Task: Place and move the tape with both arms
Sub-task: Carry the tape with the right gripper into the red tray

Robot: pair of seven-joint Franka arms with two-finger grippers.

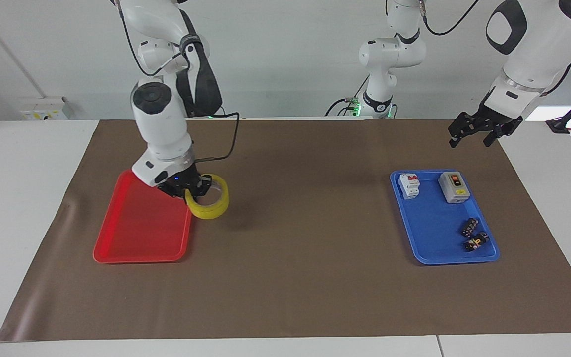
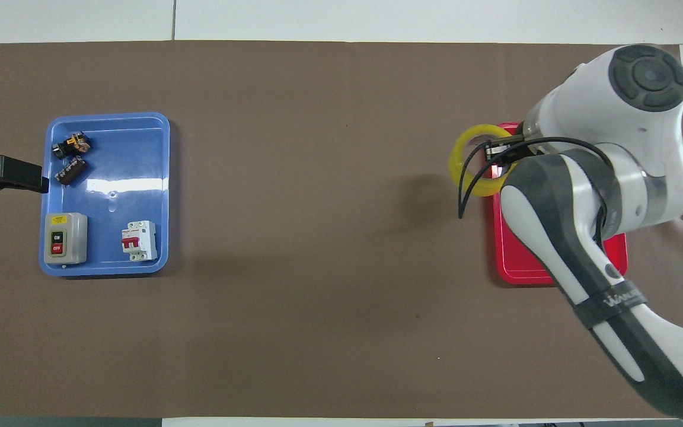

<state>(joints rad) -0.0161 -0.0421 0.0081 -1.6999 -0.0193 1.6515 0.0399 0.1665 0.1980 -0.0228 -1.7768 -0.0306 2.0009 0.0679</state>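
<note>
The tape, now tilted over the red tray's edge, will be let go by my right gripper, flat on the red tray's bottom, close to the tray's middle (image 2: 555, 198).
The tape (image 1: 211, 207) is a yellow ring, gripped by its wall in my right gripper (image 1: 194, 191). It hangs tilted in the air over the edge of the red tray (image 1: 137, 233) that faces the table's middle. In the overhead view the tape (image 2: 466, 172) overlaps that same edge of the red tray (image 2: 525, 270), with the right gripper (image 2: 498, 154) on the ring's tray side. My left gripper (image 1: 474, 130) is open and empty, raised over the mat beside the blue tray (image 1: 429, 223). In the overhead view the left gripper (image 2: 3, 178) is at the frame's edge.
The blue tray (image 2: 140, 172) holds a grey switch box (image 1: 454, 187), a white breaker (image 1: 409, 185) and two small black connectors (image 1: 470, 226). A brown mat (image 1: 305, 277) covers the table. The right arm's body hides much of the red tray from above.
</note>
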